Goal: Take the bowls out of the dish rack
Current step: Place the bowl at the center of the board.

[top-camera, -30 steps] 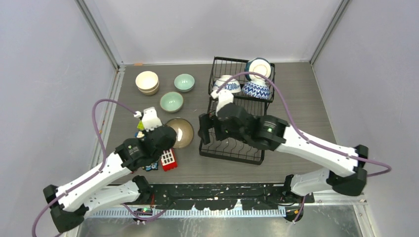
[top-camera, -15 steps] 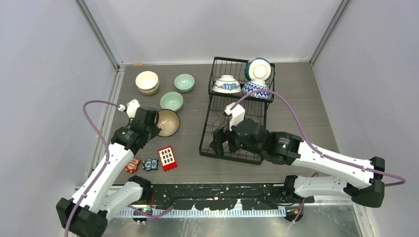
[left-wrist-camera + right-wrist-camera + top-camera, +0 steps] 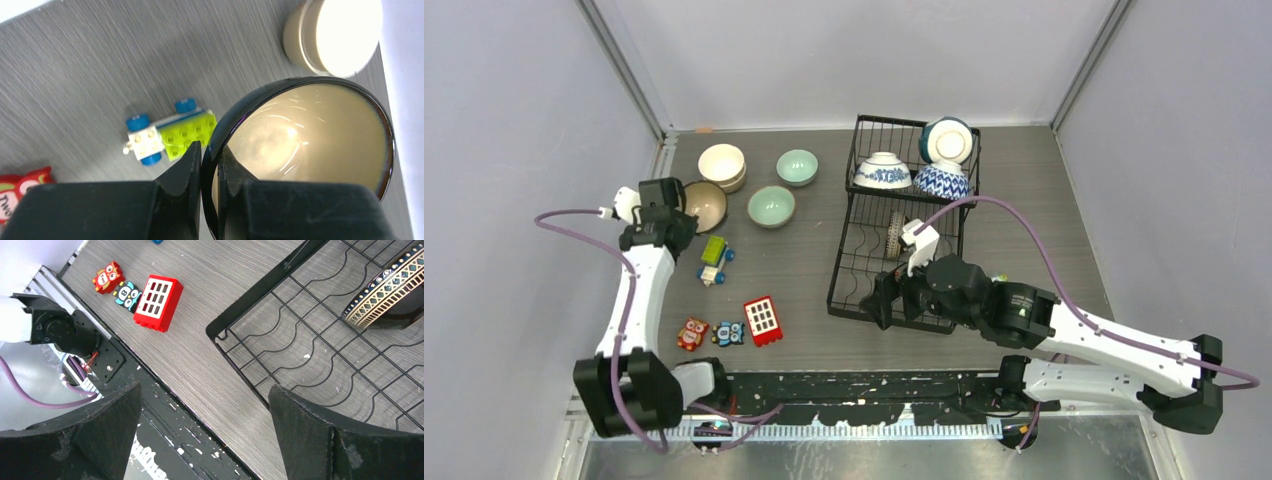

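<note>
My left gripper needs to set the brown bowl down on the table (image 3: pixel 693 222) between the stacked cream bowls and the toy car.
My left gripper (image 3: pixel 680 208) (image 3: pixel 210 156) is shut on the rim of a brown bowl (image 3: pixel 706 204) (image 3: pixel 305 135) with a cream inside. It holds the bowl at the table's far left, just in front of the stacked cream bowls (image 3: pixel 722 165) (image 3: pixel 332 32). Two pale green bowls (image 3: pixel 797 165) (image 3: pixel 771 207) sit nearby on the table. The black wire dish rack (image 3: pixel 854 290) (image 3: pixel 300 350) has three bowls in its upper basket (image 3: pixel 883 170) (image 3: pixel 941 181) (image 3: pixel 948 139). A patterned bowl (image 3: pixel 896 232) (image 3: pixel 387 290) stands on edge in the lower tier. My right gripper (image 3: pixel 890 300) (image 3: pixel 205 390) hangs open and empty over the rack's near left corner.
A green and blue toy car (image 3: pixel 714 260) (image 3: pixel 170 135) lies near the left arm. A red block (image 3: pixel 763 321) (image 3: pixel 160 302) and two small figure toys (image 3: pixel 692 333) (image 3: pixel 727 333) lie near the front edge. Walls close in both sides.
The left arm has swung the brown bowl from mid-table to the far left beside the cream bowls. The right arm has drawn back from the rack's left side to its near corner.
</note>
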`<state>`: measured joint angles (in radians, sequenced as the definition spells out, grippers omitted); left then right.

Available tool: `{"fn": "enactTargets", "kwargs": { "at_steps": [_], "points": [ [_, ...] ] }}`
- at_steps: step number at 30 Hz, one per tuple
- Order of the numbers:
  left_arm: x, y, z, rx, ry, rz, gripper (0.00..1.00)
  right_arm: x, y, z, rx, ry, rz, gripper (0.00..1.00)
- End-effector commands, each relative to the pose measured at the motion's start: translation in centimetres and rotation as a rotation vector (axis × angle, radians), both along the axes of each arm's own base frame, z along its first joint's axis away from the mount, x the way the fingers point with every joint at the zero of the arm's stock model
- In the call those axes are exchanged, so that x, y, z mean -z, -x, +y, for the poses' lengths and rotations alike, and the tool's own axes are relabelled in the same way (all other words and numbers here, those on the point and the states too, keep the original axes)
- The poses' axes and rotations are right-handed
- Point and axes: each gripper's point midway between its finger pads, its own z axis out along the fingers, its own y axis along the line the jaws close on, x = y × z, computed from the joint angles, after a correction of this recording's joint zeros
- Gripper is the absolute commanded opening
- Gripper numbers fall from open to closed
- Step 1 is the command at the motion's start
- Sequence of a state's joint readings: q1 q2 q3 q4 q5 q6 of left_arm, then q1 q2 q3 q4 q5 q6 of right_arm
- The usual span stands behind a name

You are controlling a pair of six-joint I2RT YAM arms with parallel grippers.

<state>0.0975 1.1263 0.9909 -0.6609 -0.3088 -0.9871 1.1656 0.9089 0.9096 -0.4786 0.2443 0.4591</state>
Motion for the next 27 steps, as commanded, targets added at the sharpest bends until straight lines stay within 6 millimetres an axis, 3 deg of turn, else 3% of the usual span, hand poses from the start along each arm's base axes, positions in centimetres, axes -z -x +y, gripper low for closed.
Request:
{"fn": "enactTargets", "kwargs": {
  "at_steps": [1,8,14,27],
  "points": [
    [-3.5,-5.3,2.7,-0.083,0.048,-0.179,0.0,-1.9,0.2,-0.2,0.008,-0.086,-0.021,0.99],
    [-3.1,-8.0,6.5,-0.151,-0.013,-0.199,0.0,-1.5,0.3,-0.8,0.02,-0.098,-0.024,0.99],
    [-0.5,-8.7,8.4,-0.181,-0.031,-0.125,0.0,-1.3,0.3,-1.0,0.024,-0.095,-0.027,0.99],
    [4.4,-8.7,9.8,-0.217,-0.018,-0.023,0.0,-1.3,0.0,-1.0,0.028,-0.093,-0.039,0.99]
  ]
}}
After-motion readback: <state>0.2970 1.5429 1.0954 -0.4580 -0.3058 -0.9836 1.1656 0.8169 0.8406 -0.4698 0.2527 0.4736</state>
